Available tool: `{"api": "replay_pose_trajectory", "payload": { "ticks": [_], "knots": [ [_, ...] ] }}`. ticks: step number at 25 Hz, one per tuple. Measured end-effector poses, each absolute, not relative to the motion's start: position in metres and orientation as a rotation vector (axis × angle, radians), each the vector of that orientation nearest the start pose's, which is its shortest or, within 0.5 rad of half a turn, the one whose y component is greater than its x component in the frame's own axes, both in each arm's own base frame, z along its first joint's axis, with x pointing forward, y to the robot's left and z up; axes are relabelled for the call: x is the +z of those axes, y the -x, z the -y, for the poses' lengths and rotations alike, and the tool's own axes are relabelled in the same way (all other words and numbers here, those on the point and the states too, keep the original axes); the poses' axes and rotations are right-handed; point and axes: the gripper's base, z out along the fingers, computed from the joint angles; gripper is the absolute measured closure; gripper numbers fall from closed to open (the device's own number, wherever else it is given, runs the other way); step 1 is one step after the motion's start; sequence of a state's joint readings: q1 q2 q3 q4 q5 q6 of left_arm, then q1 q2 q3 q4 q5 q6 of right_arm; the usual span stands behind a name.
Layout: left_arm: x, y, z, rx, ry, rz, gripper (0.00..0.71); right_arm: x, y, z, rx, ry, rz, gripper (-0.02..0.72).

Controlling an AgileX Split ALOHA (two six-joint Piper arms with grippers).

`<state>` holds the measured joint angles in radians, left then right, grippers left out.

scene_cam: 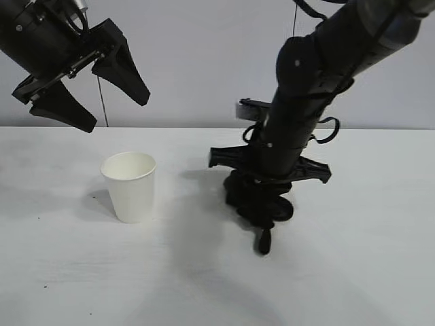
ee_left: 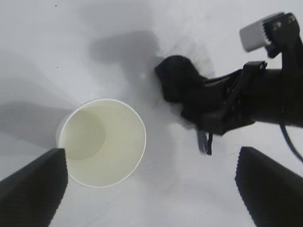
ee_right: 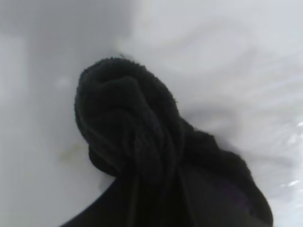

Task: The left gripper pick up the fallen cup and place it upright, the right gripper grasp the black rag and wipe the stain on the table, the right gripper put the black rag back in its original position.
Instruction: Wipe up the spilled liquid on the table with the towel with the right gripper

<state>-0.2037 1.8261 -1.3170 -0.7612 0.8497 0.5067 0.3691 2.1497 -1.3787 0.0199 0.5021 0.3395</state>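
I should release the black rag with my right gripper on the white table [scene_cam: 315, 202] past the stain, away from the cup.
The white paper cup [scene_cam: 130, 185] stands upright on the white table [scene_cam: 353, 272], left of centre, mouth up and empty [ee_left: 102, 142]. My left gripper [scene_cam: 112, 112] hangs open high above and behind it, holding nothing; the cup lies below its one finger in the left wrist view [ee_left: 151, 189]. My right gripper [scene_cam: 262, 197] is down at the table's middle, shut on the bunched black rag [scene_cam: 258, 207], which presses on the surface [ee_right: 132, 137]. A faint yellowish stain [ee_right: 68, 153] shows just beside the rag.
A thin loop of the rag [scene_cam: 264, 241] trails toward the front. The right arm [ee_left: 265, 99] reaches in across the table, about a cup's width from the cup. A grey wall [scene_cam: 204, 61] runs behind the table's back edge.
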Motion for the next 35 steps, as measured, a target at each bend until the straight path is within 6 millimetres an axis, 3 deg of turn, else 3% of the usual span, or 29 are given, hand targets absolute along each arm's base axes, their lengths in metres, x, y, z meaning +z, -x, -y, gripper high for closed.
{"api": "replay_pose_trajectory", "payload": {
  "ticks": [4,8,11,18,23,28,35],
  "knots": [
    [0.234,-0.363,0.123,-0.812,-0.369,-2.624,0.016,0.113,-0.413,-0.117,0.165,-0.087,-2.766,0.597],
    [0.234,-0.363,0.123,-0.812,-0.369,-2.624,0.016,0.113,-0.415,-0.112,0.156,-0.097,-2.765,0.597],
    [0.234,-0.364,0.123,-0.811,-0.368,-2.624,0.016,0.113,-0.410,-0.129,0.160,-0.018,-2.767,0.597],
    [0.234,-0.364,0.123,-0.809,-0.366,-2.621,0.016,0.112,-0.373,-0.212,0.247,0.239,-2.781,0.597],
    [0.234,-0.364,0.123,-0.809,-0.366,-2.621,0.016,0.111,-0.362,-0.230,0.266,0.293,-2.784,0.597],
    [0.234,-0.364,0.123,-0.809,-0.366,-2.621,0.016,0.112,-0.371,-0.216,0.286,0.180,-2.786,0.597],
    [0.234,-0.364,0.123,-0.809,-0.366,-2.621,0.016,0.112,-0.405,-0.149,0.219,-0.025,-2.759,0.597]
  ]
}}
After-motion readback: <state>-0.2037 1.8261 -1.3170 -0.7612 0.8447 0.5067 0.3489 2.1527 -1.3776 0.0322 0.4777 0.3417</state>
